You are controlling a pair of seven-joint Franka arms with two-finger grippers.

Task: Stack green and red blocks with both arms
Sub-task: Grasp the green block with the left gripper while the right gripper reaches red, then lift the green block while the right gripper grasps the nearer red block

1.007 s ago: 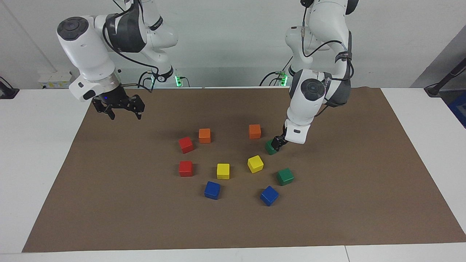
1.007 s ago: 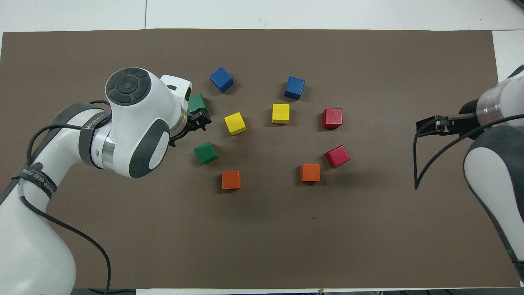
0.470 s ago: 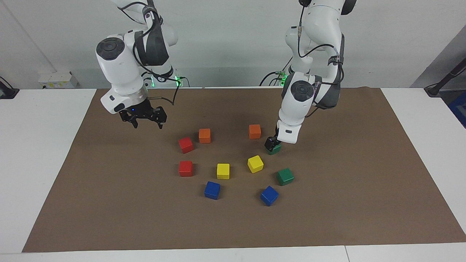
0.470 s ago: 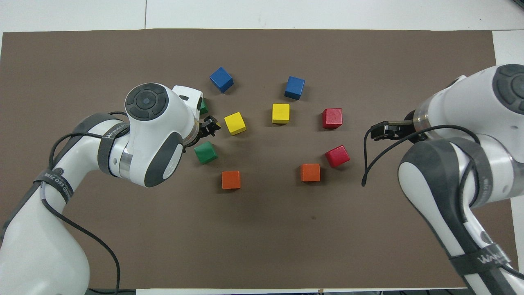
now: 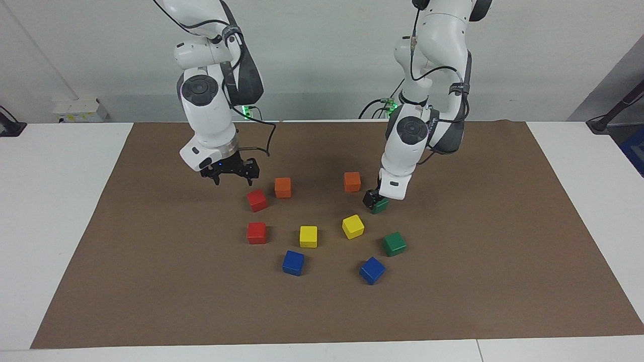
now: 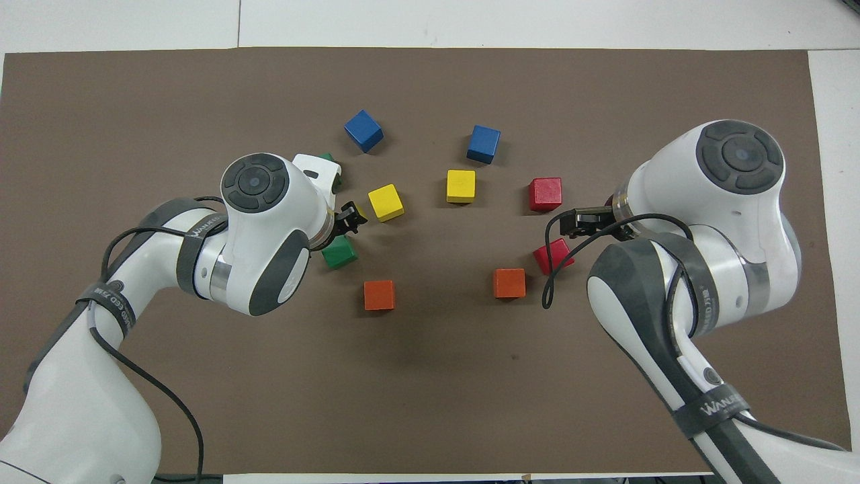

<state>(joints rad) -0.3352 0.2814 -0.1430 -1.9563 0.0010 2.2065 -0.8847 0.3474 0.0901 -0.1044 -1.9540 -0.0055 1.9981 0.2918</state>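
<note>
My right gripper is to close next on the nearer red block (image 6: 553,257), the tilted one between the farther red block and an orange cube.
Two green blocks lie on the brown mat toward the left arm's end: one (image 5: 381,205) (image 6: 339,253) nearer the robots, one (image 5: 394,244) farther, mostly hidden under the left arm in the overhead view (image 6: 328,158). Two red blocks (image 5: 257,200) (image 5: 256,233) lie toward the right arm's end, also in the overhead view (image 6: 552,255) (image 6: 545,193). My left gripper (image 5: 372,199) (image 6: 347,220) is low over the nearer green block and covers part of it. My right gripper (image 5: 230,172) (image 6: 571,222) is open and empty, raised over the mat just beside the nearer red block.
Two orange cubes (image 5: 283,187) (image 5: 352,181) lie nearest the robots. Two yellow cubes (image 5: 308,236) (image 5: 352,226) lie between the red and green blocks. Two blue cubes (image 5: 293,262) (image 5: 372,270) lie farthest. The brown mat (image 5: 478,281) covers the white table.
My right arm has swung in from the table's end to beside the nearer red block. My left gripper has shifted slightly across the nearer green block. No block has moved.
</note>
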